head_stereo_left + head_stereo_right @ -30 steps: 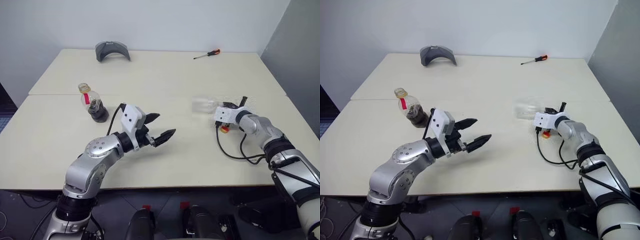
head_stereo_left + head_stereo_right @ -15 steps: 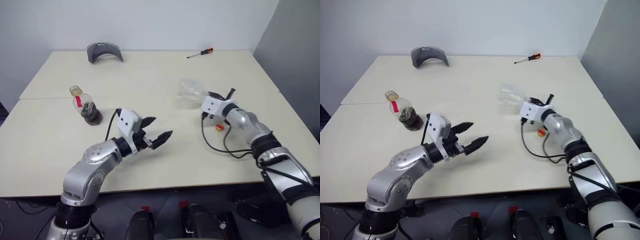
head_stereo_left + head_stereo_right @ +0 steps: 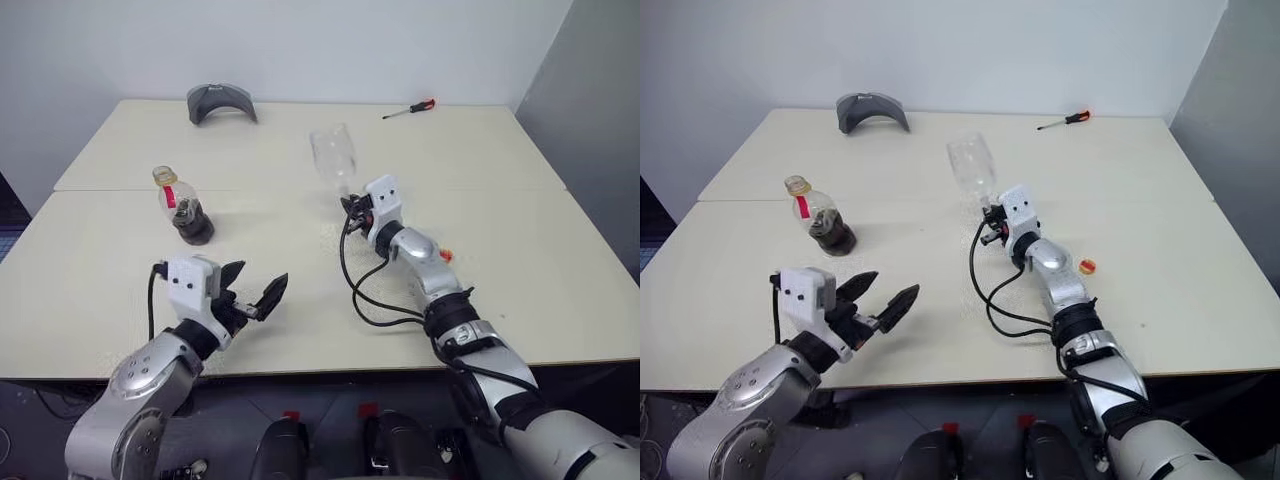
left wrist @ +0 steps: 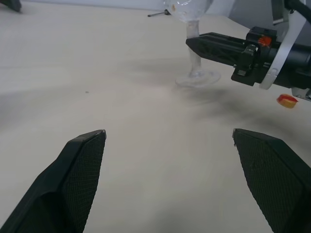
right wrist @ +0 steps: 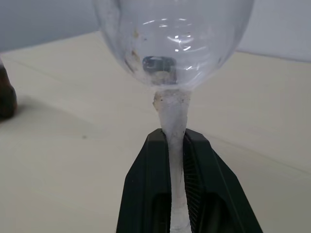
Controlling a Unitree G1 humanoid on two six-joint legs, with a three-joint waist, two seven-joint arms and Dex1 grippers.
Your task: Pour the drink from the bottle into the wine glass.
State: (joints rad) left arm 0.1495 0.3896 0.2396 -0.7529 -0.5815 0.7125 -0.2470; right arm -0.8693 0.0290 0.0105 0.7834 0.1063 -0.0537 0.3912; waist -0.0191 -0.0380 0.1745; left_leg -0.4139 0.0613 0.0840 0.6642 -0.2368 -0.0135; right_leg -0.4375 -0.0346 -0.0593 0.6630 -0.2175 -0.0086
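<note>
Next, my right gripper lets go of the wine glass on the bare table [image 3: 328, 223] between the bottle and the yellow-and-red cap.
The wine glass [image 3: 333, 158] stands upright at mid-table, and my right gripper [image 3: 350, 206] is shut on its stem [image 5: 175, 121]. Its round foot [image 4: 197, 77] is at the table top; whether it rests there I cannot tell. The bowl [image 5: 170, 39] looks empty. The bottle [image 3: 180, 205] stands uncapped at the left, with the dark drink [image 3: 832, 232] in its bottom. Its yellow-and-red cap [image 3: 1087, 266] lies on the table beside my right forearm. My left gripper [image 3: 255, 290] hovers open near the table's front edge, empty, well in front of the bottle.
At the back left of the table [image 3: 500, 200] lies a grey curved object [image 3: 222, 102], and at the back right a red-handled screwdriver [image 3: 410, 108]. A black cable [image 3: 365, 300] loops down from my right wrist onto the table.
My right gripper has swung left with the wine glass and rolled it from lying sideways to upright. My left gripper, still open, has drawn back and to the left.
</note>
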